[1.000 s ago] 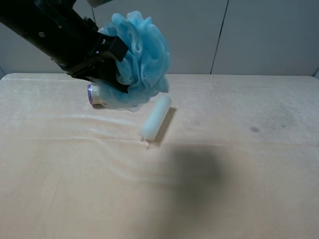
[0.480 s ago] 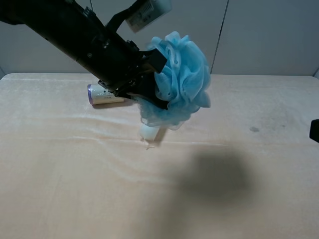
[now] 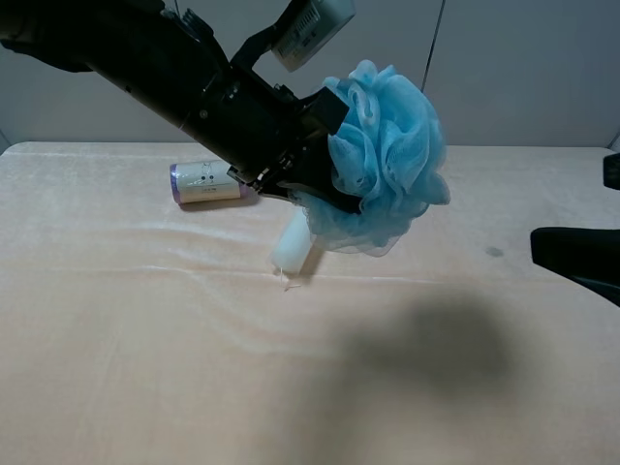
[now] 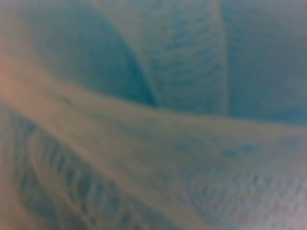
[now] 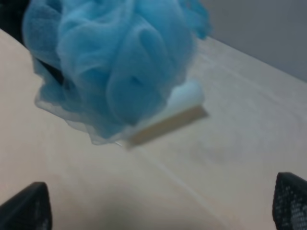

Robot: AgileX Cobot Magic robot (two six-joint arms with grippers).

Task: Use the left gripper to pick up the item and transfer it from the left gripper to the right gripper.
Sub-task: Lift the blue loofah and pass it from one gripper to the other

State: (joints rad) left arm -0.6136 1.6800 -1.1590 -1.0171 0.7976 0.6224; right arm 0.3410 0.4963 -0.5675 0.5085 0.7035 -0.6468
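Observation:
I need to close my right gripper on the free side (image 3: 415, 184) (image 5: 127, 72) of the light-blue pouf, opposite the side that my left gripper holds.
The item, a fluffy light-blue mesh pouf (image 3: 392, 155), hangs in the air above the table's middle. My left gripper (image 3: 329, 153), on the plain black arm from the upper left, is shut on the pouf's left side. Blurred blue mesh fills the left wrist view (image 4: 153, 115) and hides the fingers there. My right gripper (image 3: 591, 213) enters at the right edge, open and empty, apart from the pouf. In the right wrist view its fingertips (image 5: 24, 208) stand wide apart, with the pouf (image 5: 115, 62) ahead of them.
A pale cream cylinder (image 3: 291, 247) lies on the beige cloth-covered table (image 3: 145, 368) under the pouf; it also shows in the right wrist view (image 5: 168, 115). A purple-ended labelled roll (image 3: 205, 182) lies at the back left. A grey wall stands behind.
My left arm has carried the pouf to the right, past the cylinder. My right gripper has come into view at the right edge.

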